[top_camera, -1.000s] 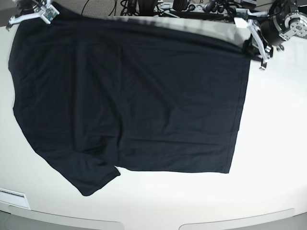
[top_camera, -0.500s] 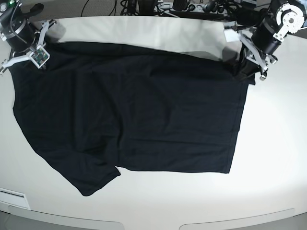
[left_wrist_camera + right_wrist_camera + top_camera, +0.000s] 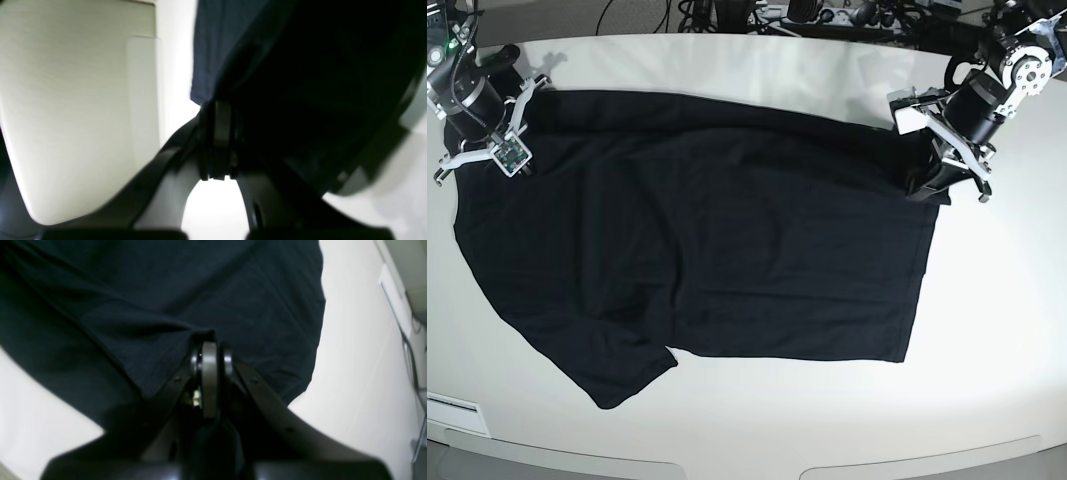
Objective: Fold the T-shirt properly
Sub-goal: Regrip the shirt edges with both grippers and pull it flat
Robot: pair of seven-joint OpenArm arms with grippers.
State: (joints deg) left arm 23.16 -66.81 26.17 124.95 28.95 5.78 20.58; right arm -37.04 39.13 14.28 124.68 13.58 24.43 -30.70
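My left gripper is far from the T-shirt's front corner, as are both arms, so it should first press its closed fingers onto the T-shirt's cloth further in and pull (image 3: 891, 207) the whole T-shirt closer.
The black T-shirt (image 3: 707, 260) lies spread on the white table (image 3: 997, 330), with one sleeve toward the front left. My left gripper (image 3: 930, 183) is at the shirt's far right corner, shut on the cloth, and the cloth bunches dark around its closed jaws in the left wrist view (image 3: 300, 83). My right gripper (image 3: 512, 160) is at the far left corner, shut on a pinch of the shirt (image 3: 166, 290). The far edge is drawn in over the shirt body. No logo mark shows.
Cables and equipment (image 3: 757, 14) crowd the table's far edge. A white strip (image 3: 452, 410) sits at the front left rim. Bare tabletop shows behind the shirt, to its right and along the front.
Both grippers have moved toward the front of the table, pulling the shirt's far edge with them. A band of table behind the shirt has come into view.
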